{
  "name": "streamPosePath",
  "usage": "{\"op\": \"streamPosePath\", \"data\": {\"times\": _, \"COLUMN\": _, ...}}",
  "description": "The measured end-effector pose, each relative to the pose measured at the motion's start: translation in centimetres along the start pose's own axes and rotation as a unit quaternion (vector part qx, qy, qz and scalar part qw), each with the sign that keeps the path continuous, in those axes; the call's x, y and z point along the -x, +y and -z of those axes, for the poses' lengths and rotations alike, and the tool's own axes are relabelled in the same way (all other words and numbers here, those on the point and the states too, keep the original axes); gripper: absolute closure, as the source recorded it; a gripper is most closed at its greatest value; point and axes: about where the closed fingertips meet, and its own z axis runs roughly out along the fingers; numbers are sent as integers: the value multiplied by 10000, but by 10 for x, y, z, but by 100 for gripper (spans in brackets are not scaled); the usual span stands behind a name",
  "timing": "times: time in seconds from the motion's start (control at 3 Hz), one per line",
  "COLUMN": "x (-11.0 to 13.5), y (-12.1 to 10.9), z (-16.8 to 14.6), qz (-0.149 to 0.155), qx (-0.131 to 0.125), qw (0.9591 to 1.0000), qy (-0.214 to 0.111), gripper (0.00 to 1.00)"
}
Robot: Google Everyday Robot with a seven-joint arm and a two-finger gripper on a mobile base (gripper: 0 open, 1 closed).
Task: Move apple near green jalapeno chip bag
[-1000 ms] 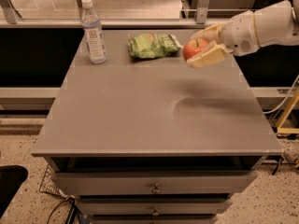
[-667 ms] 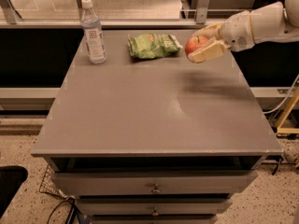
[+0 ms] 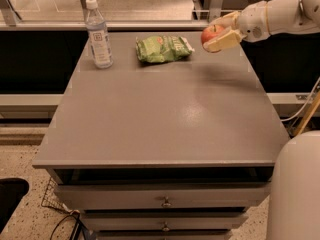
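The robot's gripper will release the apple on the grey table (image 3: 209,63) between the green jalapeno chip bag and the shadow of the arm.
The apple (image 3: 212,34) is red-orange with a yellowish patch and sits between the pale fingers (image 3: 223,40) of my gripper (image 3: 218,33), held in the air above the table's far right part. The gripper is shut on it. The white arm reaches in from the upper right. The green jalapeno chip bag (image 3: 162,49) lies flat on the grey table (image 3: 165,114) near its far edge, a short way left of the apple and lower than it. A shadow of the arm falls on the table right of the bag.
A clear plastic water bottle (image 3: 98,34) with a white cap stands at the table's far left. The table has drawers (image 3: 162,201) in front. A white rounded robot part (image 3: 295,189) fills the lower right. Cables lie on the floor at the lower left.
The gripper with the apple has moved slightly away toward the table's far edge. The bag and the bottle have not moved.
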Motion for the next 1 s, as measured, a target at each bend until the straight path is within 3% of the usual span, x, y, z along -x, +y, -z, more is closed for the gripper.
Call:
{"op": "streamPosePath", "data": {"times": 0.67, "x": -5, "y": -37, "z": 6, "qz": 11, "qx": -737, "qw": 9972, "qy": 123, "gripper": 100}}
{"op": "streamPosePath", "data": {"times": 1.0, "x": -25, "y": -36, "z": -2, "qz": -193, "qx": -1034, "qw": 9942, "qy": 229, "gripper": 100}}
